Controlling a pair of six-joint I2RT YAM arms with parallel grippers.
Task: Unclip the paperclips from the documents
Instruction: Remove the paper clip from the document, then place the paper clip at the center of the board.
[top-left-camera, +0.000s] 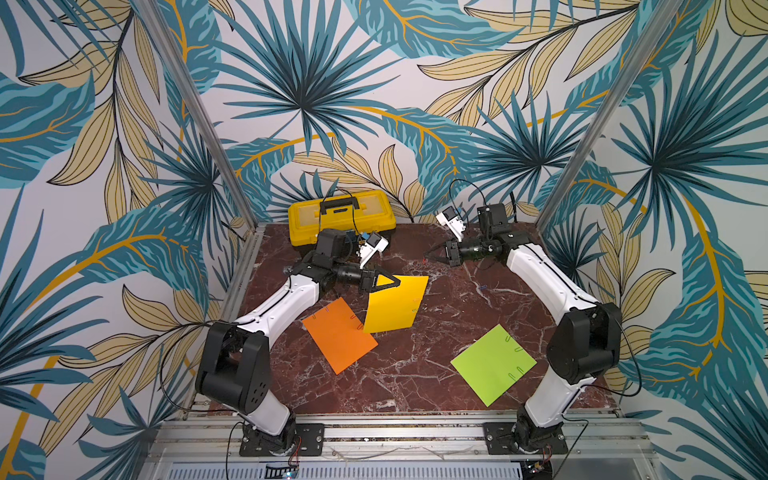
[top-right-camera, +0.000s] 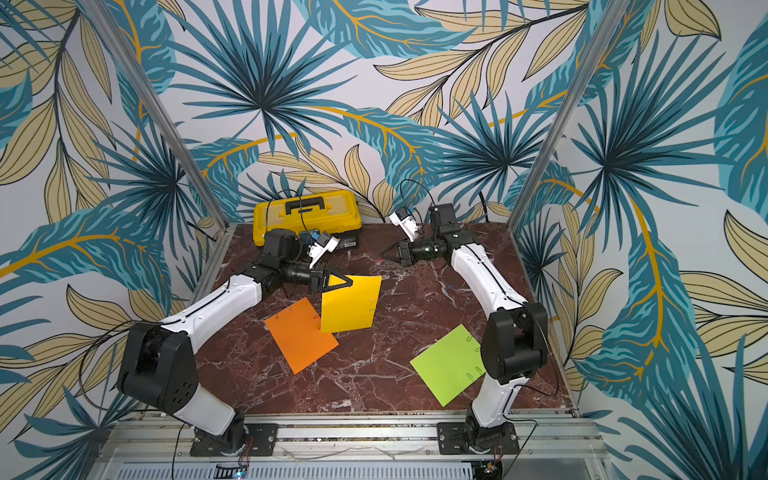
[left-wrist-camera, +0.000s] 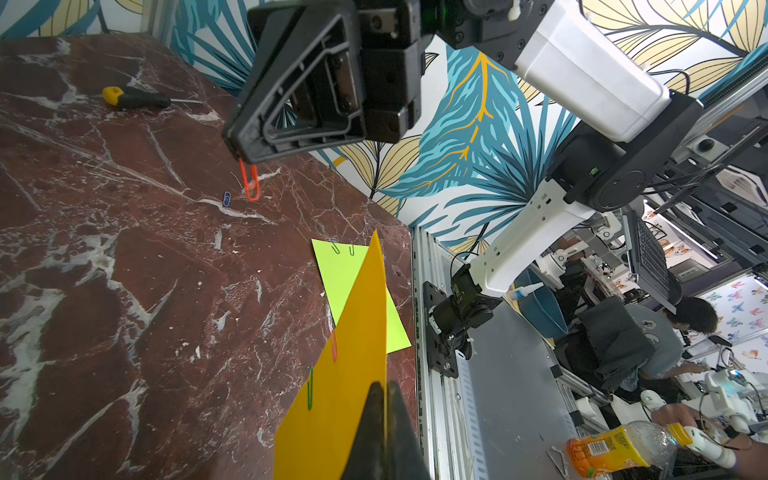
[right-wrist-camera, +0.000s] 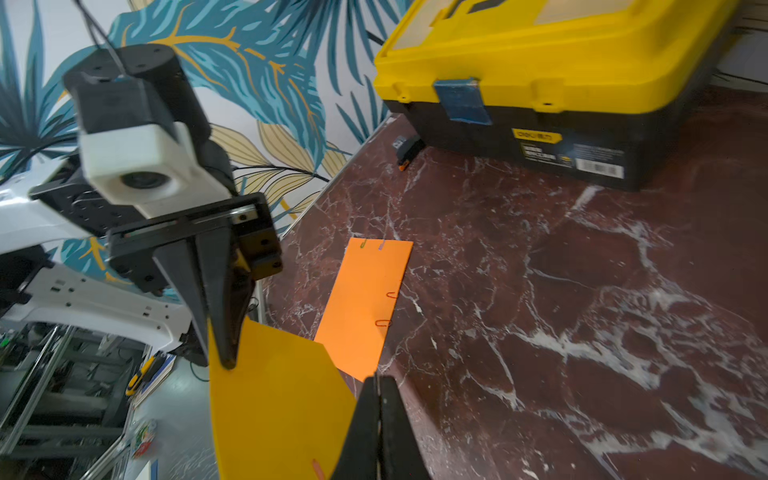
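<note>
Next, my right gripper sets the red paperclip down on the marble (top-left-camera: 485, 298) just in front of the loose blue paperclip.
My left gripper (top-left-camera: 399, 284) is shut on the upper corner of the yellow document (top-left-camera: 395, 305), holding it lifted and tilted above the table; a green paperclip (left-wrist-camera: 310, 390) and a reddish one (left-wrist-camera: 334, 345) stay on its edge. My right gripper (top-left-camera: 428, 254) hovers apart from it towards the back, shut on a red paperclip (left-wrist-camera: 250, 185) that dangles from its tips. The orange document (top-left-camera: 338, 334) lies flat, partly under the yellow one, with red clips (right-wrist-camera: 392, 294) on it. The lime green document (top-left-camera: 492, 363) lies at the front right with several clips (left-wrist-camera: 336, 248).
A yellow-and-black toolbox (top-left-camera: 341, 216) stands at the back. A yellow-handled screwdriver (left-wrist-camera: 137, 98) and a loose blue paperclip (left-wrist-camera: 226, 199) lie on the marble table (top-left-camera: 415, 374). A small black-and-orange item (right-wrist-camera: 407, 151) sits beside the toolbox.
</note>
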